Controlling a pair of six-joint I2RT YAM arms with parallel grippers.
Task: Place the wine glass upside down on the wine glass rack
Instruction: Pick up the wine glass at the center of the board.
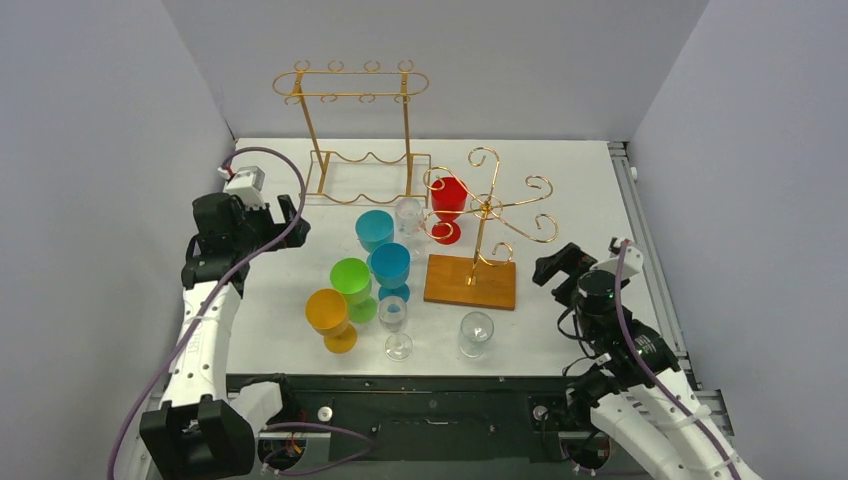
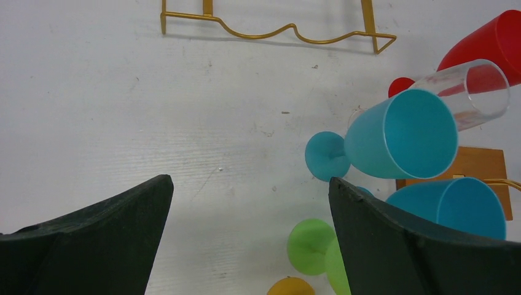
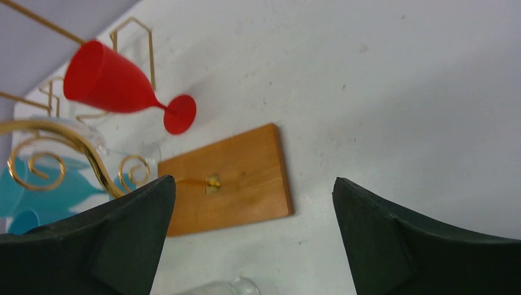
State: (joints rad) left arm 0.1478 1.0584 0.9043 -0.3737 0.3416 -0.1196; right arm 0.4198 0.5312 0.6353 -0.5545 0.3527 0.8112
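The robot's right gripper needs to next grab the clear glass in front of the wooden base, by the glass's rim [image 1: 492, 327] facing away from the others.
Several wine glasses stand upright mid-table: red [image 1: 449, 205], teal [image 1: 375, 230], blue [image 1: 390, 268], green [image 1: 351, 285], orange [image 1: 329, 318] and clear ones [image 1: 393, 322] [image 1: 476, 333]. The tall gold wine glass rack [image 1: 350, 100] stands at the back, with nothing hanging on it. My left gripper [image 1: 285, 215] hovers open left of the teal glass [image 2: 399, 135], holding nothing [image 2: 250, 184]. My right gripper [image 1: 555, 265] is open and empty [image 3: 254, 184], right of the wooden base [image 3: 233, 178], with the nearest clear glass [image 3: 221, 287] well off to its front left.
A gold spiral rack [image 1: 487, 210] on a wooden base [image 1: 470, 282] stands right of centre, the red glass [image 3: 117, 80] beside it. Another clear glass [image 1: 409, 215] stands behind the teal one. Grey walls close in the white table [image 1: 560, 180] on three sides.
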